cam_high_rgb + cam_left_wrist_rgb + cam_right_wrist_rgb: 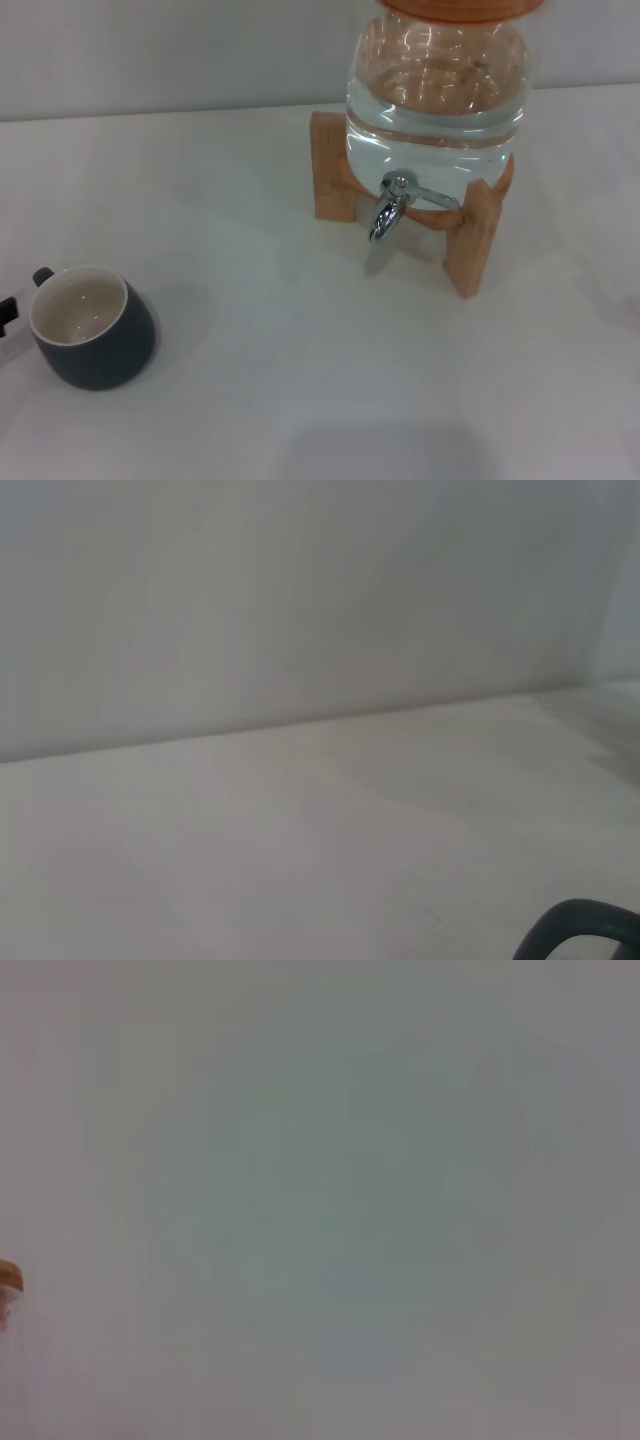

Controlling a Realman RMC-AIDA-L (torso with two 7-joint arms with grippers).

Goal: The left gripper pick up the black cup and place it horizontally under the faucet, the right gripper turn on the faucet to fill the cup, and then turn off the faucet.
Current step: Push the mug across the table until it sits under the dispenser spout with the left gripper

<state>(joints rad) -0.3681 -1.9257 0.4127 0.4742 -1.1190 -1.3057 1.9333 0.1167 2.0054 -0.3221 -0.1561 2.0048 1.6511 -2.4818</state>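
Observation:
The black cup has to go under the faucet. So my left gripper needs to close on the black cup's handle [42, 275] [572, 914].
The black cup [92, 330] stands upright on the white table at the near left, its cream inside showing and its small handle pointing to the far left. A dark curved piece, likely that handle [580, 930], shows at the edge of the left wrist view. A sliver of the left gripper [6, 325] shows at the left edge of the head view, just beside the cup's handle. The chrome faucet [392, 205] sticks out of the glass jar [435, 90] at the far right, spout down, nothing under it. The right gripper is out of view.
The jar holds water and rests on a wooden stand [475, 235]. Its orange lid [460, 8] is at the top edge of the head view, and a bit of it [8, 1278] shows in the right wrist view. A pale wall runs behind the white table [300, 330].

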